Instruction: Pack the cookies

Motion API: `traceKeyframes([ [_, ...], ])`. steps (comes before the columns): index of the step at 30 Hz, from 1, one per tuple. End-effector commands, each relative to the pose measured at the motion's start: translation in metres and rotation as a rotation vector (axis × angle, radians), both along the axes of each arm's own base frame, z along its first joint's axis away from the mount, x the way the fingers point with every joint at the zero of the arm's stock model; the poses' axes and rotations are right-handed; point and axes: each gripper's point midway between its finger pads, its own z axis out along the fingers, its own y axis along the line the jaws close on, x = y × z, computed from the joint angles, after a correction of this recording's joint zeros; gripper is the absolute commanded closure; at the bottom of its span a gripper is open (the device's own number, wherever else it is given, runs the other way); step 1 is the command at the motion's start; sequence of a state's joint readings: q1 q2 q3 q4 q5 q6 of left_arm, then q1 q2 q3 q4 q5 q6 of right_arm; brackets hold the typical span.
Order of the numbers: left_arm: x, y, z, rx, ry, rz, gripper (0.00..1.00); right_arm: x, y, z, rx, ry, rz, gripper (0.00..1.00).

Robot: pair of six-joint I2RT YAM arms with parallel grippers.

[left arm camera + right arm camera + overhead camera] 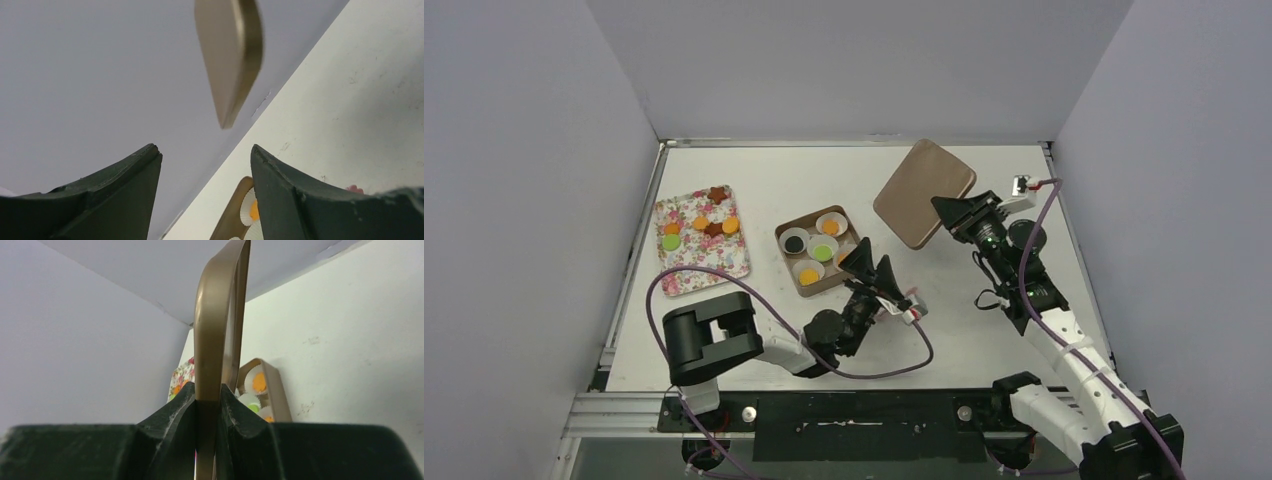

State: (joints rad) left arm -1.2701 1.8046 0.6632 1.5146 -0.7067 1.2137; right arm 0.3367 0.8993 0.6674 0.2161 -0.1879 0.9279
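Next, my right gripper releases the brown box lid, now held above the table, on top of the brown box with the white paper cups [245, 391] in it.
Several cookies, orange, dark brown and one green [671, 242], lie on a floral tray [686, 268] at the left. A brown box [801, 288] in the middle holds white paper cups with an orange [831, 227], a dark [795, 242], a green [822, 252] and another orange [809, 277] cookie. My right gripper [948, 209] is shut on the edge of the brown box lid [922, 190] and holds it above the table; the lid also shows in the right wrist view [218, 330] and the left wrist view [231, 55]. My left gripper [871, 266] is open and empty at the box's right edge.
Grey walls enclose the white table [754, 170] on three sides. A purple cable [894, 365] loops over the table in front of the box. The box also shows in the right wrist view [272, 390].
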Motion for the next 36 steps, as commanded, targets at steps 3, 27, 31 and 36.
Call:
traceKeyframes([
  [3, 0.004, 0.034, 0.048, -0.347, 0.072, -0.002, 0.33, 0.013, -0.023, 0.055, 0.002, -0.2, 0.061, 1.0],
  [27, 0.071, 0.164, -0.021, -1.141, 0.751, 0.217, 0.21, 0.056, 0.013, 0.014, -0.002, -0.142, 0.403, 1.0],
  [31, 0.076, 0.187, -0.034, -1.205, 0.763, 0.288, 0.21, 0.06, 0.047, 0.0, 0.007, -0.104, 0.502, 1.0],
  [36, 0.077, 0.214, -0.044, -1.265, 0.735, 0.374, 0.21, 0.063, 0.088, -0.011, 0.03, -0.063, 0.621, 1.0],
])
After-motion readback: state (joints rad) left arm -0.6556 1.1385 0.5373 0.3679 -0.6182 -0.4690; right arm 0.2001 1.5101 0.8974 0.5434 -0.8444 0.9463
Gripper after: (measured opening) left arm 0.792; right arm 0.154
